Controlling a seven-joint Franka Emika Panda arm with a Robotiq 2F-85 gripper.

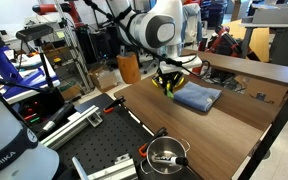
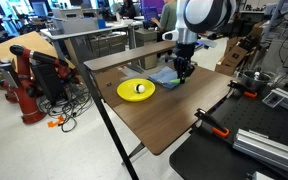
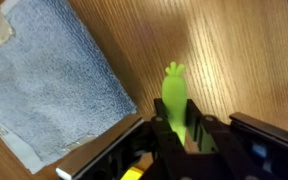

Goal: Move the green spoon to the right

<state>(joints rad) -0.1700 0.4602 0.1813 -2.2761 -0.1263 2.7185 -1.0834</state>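
Note:
My gripper is holding the green toy carrot. It will release the toy carrot on bare wood [image 1: 238,120] between the blue cloth and the black post.
The green toy carrot is a slim lime plastic piece. It sticks out from between my gripper's fingers [image 3: 176,135] in the wrist view, over bare wood next to the blue folded cloth [image 3: 49,85]. The gripper is shut on it. In an exterior view the gripper [image 1: 169,83] hangs over the near-left edge of the blue cloth [image 1: 198,98], with a bit of green at its tips. In an exterior view the gripper [image 2: 183,70] is just right of the cloth [image 2: 164,77].
A round yellow bowl [image 2: 136,89] holding a white ball sits on the wooden table [image 2: 174,115]. A metal pot [image 1: 167,154] stands on a black perforated bench. A raised wooden shelf [image 1: 249,70] runs along the table's far side. Clamps [image 2: 212,127] lie at the table edge.

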